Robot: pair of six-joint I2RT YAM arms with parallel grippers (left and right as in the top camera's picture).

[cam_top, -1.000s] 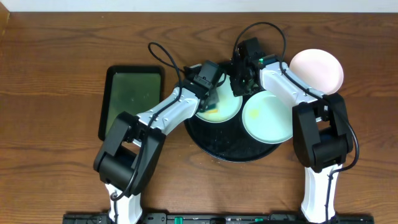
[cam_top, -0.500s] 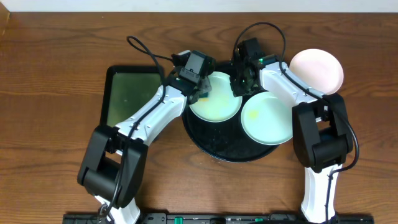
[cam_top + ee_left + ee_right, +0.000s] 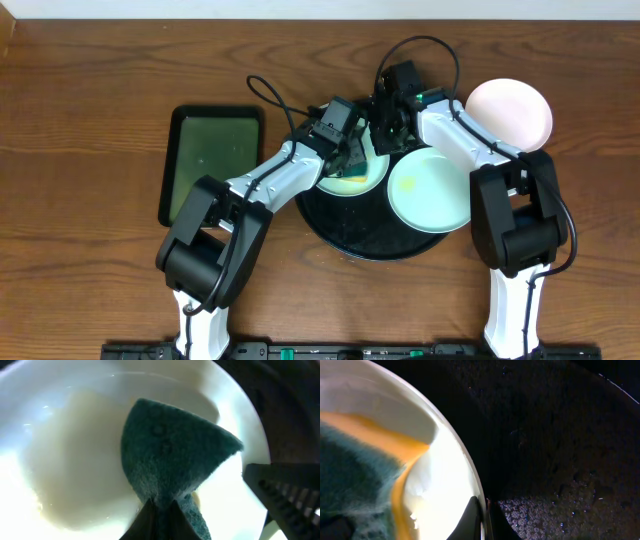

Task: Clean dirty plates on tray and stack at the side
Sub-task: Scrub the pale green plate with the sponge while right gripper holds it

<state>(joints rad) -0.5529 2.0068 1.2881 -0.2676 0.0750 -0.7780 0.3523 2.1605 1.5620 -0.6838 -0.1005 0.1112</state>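
My right gripper has the pale green plate, still on the round black tray, to place. I need to put it down on top of the white-pinkish plate [image 3: 509,115].
The round black tray [image 3: 370,228] holds a pale green plate [image 3: 343,183] and a mint plate [image 3: 431,188]. A white-pinkish plate [image 3: 512,112] lies on the table to the right of the tray. My left gripper [image 3: 352,153] is shut on a green and yellow sponge [image 3: 170,455], which presses on the pale green plate [image 3: 75,460]. My right gripper [image 3: 384,140] is shut on that plate's right rim [image 3: 470,475], one finger inside and one outside. The sponge [image 3: 355,470] also shows at the left of the right wrist view.
A rectangular green tray with a black rim [image 3: 212,165] lies on the wooden table left of the round tray. Both arms cross over the round tray's back half. Cables loop above the wrists.
My left gripper swung with the sponge to the plate's upper left edge, then came back right across the plate. The right gripper has kept its hold on the rim.
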